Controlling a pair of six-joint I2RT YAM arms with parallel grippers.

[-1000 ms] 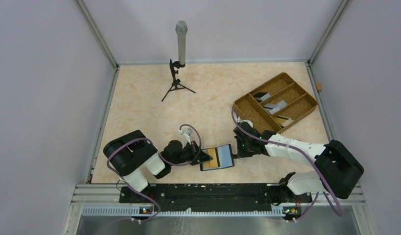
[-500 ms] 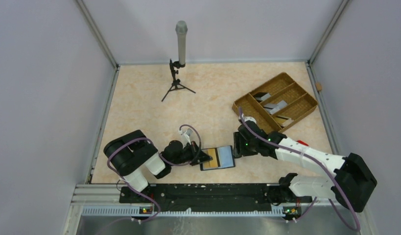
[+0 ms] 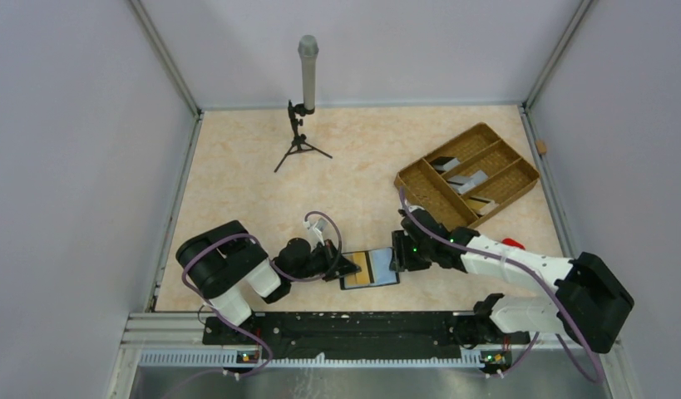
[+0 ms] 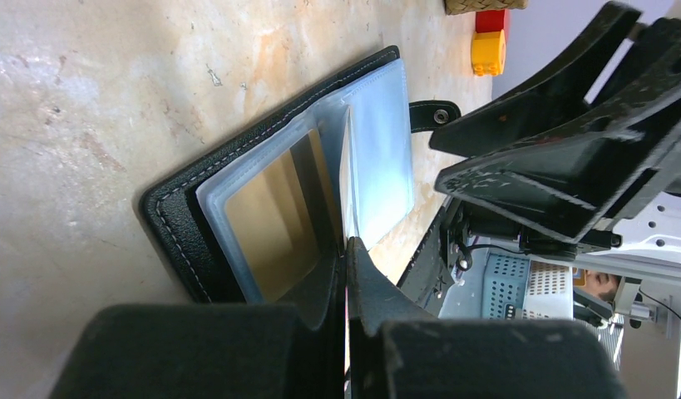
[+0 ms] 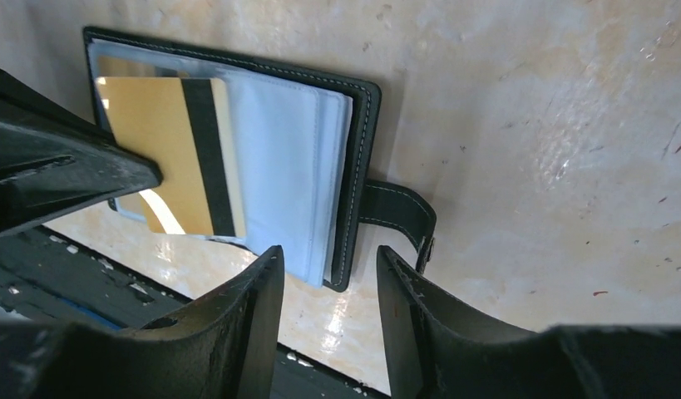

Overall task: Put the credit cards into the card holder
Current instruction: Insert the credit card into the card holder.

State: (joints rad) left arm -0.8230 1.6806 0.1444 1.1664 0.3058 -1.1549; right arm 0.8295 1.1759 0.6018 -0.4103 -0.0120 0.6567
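Observation:
The card holder is loose under the gold card, so the robot's right gripper should pinch the holder's edge point(image 5: 351, 241) by the clasp tab before the left gripper pushes the card in.
The black card holder point(image 3: 368, 269) lies open near the table's front edge, tan half on the left, pale blue half on the right. My left gripper point(image 3: 347, 266) is shut on a gold card with a black stripe, held over the card holder point(image 4: 347, 246). In the right wrist view the gold card with a black stripe point(image 5: 172, 158) is over the card holder's point(image 5: 363, 125) left half, and the clasp tab point(image 5: 399, 212) points right. My right gripper point(image 5: 328, 256) is open and empty just above the card holder's right edge point(image 3: 397, 253). Several grey and dark cards point(image 3: 470, 178) lie in the woven tray.
The brown woven divided tray point(image 3: 421, 188) stands at the back right. A microphone on a small tripod point(image 3: 302, 141) stands at the back centre. A red and yellow block point(image 4: 490, 40) lies right of the card holder. Side walls close in the table.
My right gripper has moved a little left and now covers the card holder's right edge, and its arm has shifted. The left gripper and the card holder have stayed put.

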